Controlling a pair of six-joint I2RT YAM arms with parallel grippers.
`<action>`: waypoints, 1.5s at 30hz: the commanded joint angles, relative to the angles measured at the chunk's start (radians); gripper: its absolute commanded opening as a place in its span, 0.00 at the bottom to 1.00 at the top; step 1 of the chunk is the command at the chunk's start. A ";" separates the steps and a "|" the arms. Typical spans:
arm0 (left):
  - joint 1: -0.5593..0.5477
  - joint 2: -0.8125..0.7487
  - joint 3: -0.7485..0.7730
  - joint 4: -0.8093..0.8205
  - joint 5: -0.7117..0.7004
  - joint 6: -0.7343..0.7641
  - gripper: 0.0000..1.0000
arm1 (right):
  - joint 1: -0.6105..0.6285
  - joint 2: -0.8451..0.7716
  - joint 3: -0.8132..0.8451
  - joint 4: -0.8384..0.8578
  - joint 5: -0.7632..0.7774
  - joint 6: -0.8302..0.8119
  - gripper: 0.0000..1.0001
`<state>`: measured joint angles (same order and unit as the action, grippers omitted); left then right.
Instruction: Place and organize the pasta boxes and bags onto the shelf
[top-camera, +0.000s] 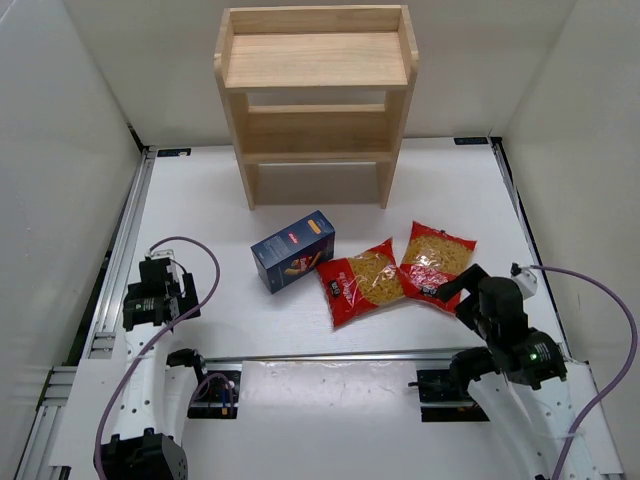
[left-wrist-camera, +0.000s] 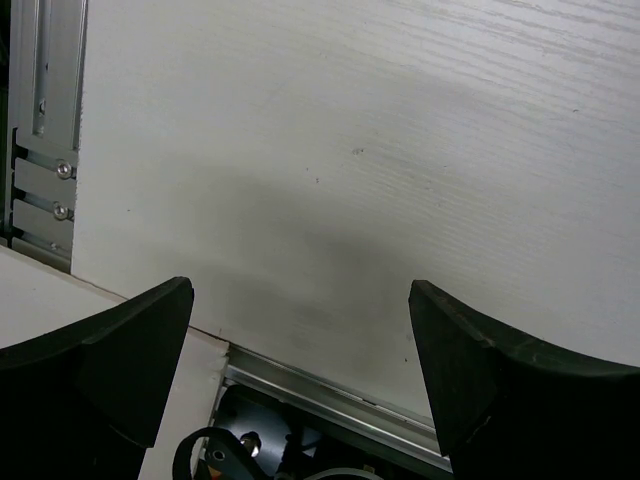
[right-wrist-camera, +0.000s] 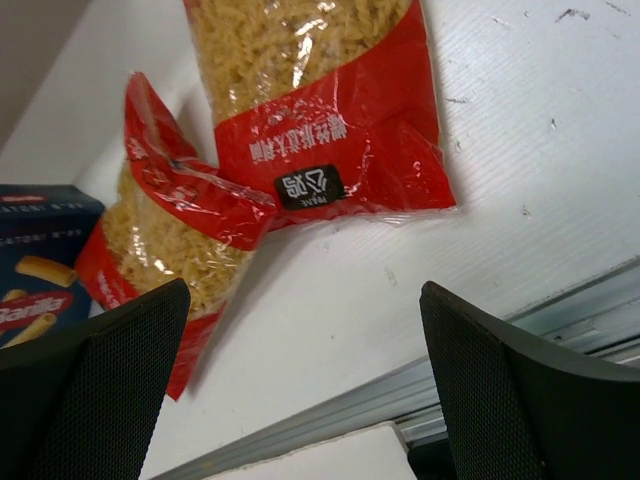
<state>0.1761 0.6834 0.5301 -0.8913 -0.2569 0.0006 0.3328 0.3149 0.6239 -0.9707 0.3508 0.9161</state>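
Note:
My right gripper needs to grip the red bag farthest from the navy pasta box on its clear middle (top-camera: 436, 261) (right-wrist-camera: 305, 65), just behind that bag's near red end.
The light wood shelf (top-camera: 315, 60) stands at the back of the table with all tiers bare. A navy pasta box (top-camera: 293, 250) (right-wrist-camera: 35, 285) lies flat in front of it. Two red bags lie to its right, the middle bag (top-camera: 362, 281) (right-wrist-camera: 165, 235) overlapping the corner of the right bag (top-camera: 436, 262) (right-wrist-camera: 320, 110). My right gripper (top-camera: 458, 288) (right-wrist-camera: 305, 290) hovers open just in front of the right bag's near end, holding nothing. My left gripper (top-camera: 158, 292) (left-wrist-camera: 300, 285) is open over bare table at the left, far from the box.
Aluminium rails run along the table's left side (top-camera: 125, 240) and across the near edge (top-camera: 330, 355) (left-wrist-camera: 330, 395). White walls close in the table on three sides. Purple cables loop from both arms.

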 joint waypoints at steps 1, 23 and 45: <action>0.006 -0.012 0.043 -0.006 0.013 -0.001 1.00 | -0.005 0.059 0.007 0.012 0.001 -0.026 1.00; -0.539 0.668 1.222 -0.336 0.225 -0.001 1.00 | -0.133 1.105 0.442 0.243 -0.062 -0.362 0.96; -1.216 1.145 1.148 -0.078 0.312 -0.001 1.00 | -0.104 1.169 0.312 0.322 -0.062 -0.373 0.00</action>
<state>-1.0187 1.8183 1.6833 -1.0286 -0.0082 0.0002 0.2134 1.5120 0.9642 -0.6243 0.2577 0.5423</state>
